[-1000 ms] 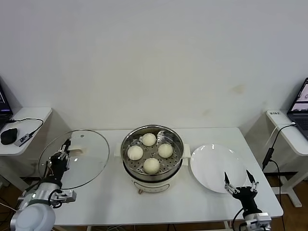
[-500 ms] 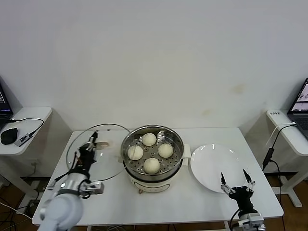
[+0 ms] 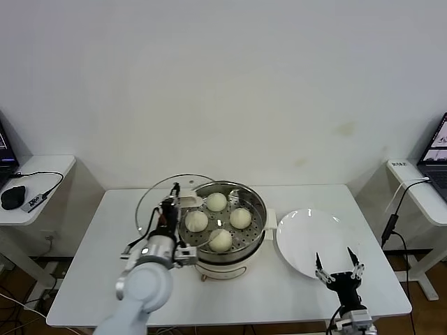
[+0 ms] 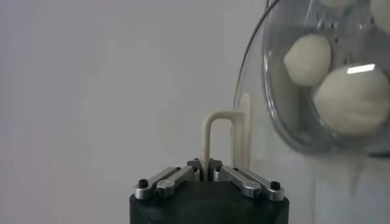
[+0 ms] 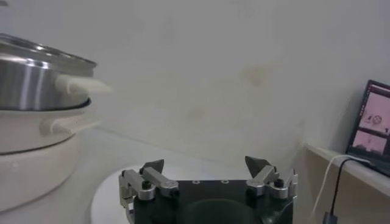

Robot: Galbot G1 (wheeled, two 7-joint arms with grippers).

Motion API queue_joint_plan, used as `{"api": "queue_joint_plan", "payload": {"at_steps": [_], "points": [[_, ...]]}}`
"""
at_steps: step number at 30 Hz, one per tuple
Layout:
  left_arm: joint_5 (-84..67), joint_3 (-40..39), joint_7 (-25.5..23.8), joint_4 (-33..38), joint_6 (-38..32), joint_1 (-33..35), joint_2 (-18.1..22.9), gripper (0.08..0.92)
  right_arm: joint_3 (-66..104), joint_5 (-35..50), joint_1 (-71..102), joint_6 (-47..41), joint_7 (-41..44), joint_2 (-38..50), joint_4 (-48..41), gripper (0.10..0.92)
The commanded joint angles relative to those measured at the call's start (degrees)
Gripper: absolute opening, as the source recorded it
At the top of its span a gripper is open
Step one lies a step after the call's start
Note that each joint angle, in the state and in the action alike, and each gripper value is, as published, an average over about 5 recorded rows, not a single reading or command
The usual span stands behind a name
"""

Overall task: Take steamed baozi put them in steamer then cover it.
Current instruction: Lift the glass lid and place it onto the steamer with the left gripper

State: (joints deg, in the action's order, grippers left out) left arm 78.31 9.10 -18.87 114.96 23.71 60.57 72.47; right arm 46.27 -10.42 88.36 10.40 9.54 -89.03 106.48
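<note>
Next, my left gripper releases the glass cover flat on the shiny rim of the steamer, centred above the pale baozi (image 3: 221, 216).
The steamer (image 3: 261, 218), a shiny steel pot on a white base, stands at the table's middle. Four pale baozi lie on its perforated tray: (image 3: 216, 202), (image 3: 196, 221), (image 3: 240, 218), (image 3: 220, 239). My left gripper (image 3: 170, 211) is shut on the cream handle (image 4: 219, 137) of the glass cover (image 3: 155, 199). It holds the cover about level, overlapping the steamer's left rim. In the left wrist view my gripper (image 4: 206, 165) pinches the handle, and two baozi (image 4: 308, 58) show through the glass (image 4: 286, 131). My right gripper (image 3: 337, 264) is open and empty at the plate's front edge; it also shows in the right wrist view (image 5: 205, 163).
A flat white plate (image 3: 307, 230) lies right of the steamer. The steamer's side (image 5: 36, 79) shows in the right wrist view. Small side tables stand at both sides, with a mouse (image 3: 12, 197) and cables on the left and a laptop (image 3: 438, 150) on the right.
My left gripper has carried the cover to the right, from over the table's left end to the steamer's left rim. My right gripper has drifted slightly left and toward the front edge.
</note>
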Motion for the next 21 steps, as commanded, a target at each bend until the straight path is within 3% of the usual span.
{"api": "queue_joint_plan", "payload": {"at_steps": [1, 7, 21], "points": [[7.17, -7.57, -2.59, -6.3, 2.39, -5.03, 10.27, 0.147, -0.47, -2.49, 0.18, 0.37, -0.39, -0.49, 0.12, 0.823], [9.79, -8.42, -1.98, -9.49, 2.14, -4.69, 13.41, 0.147, -0.49, -2.42, 0.17, 0.31, -0.53, -0.47, 0.11, 0.823], [12.57, -8.35, -1.3, -12.56, 1.25, -4.37, 15.17, 0.147, -0.95, -2.14, 0.26, 0.66, -0.57, -0.27, -0.56, 0.823]]}}
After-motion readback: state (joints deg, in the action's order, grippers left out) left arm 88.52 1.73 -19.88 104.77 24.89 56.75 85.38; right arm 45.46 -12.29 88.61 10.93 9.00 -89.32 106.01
